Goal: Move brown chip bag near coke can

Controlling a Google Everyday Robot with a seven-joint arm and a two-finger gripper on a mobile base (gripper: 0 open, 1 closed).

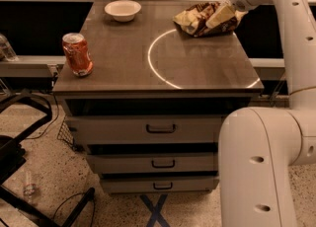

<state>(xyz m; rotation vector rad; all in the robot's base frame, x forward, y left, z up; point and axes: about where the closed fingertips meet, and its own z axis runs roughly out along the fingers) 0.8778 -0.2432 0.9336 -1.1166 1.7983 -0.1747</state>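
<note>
Next, my gripper moves in from the side of the brown chip bag. Then it should close on the bag's crumpled middle (206, 19).
The brown chip bag (197, 18) lies crumpled at the far right corner of the cabinet top, dark brown with pale tan patches. My gripper (220, 16) comes in from the right on the white arm and rests against the bag's right side. The coke can (77, 54) stands upright near the front left corner of the top, far from the bag.
A white bowl (123, 10) sits at the back left of the top. A pale ring (197, 58) is marked on the dark cabinet top (123, 68). Three drawers (160, 128) sit below. My white arm (261, 167) fills the lower right. A black stand (19, 137) is at the left.
</note>
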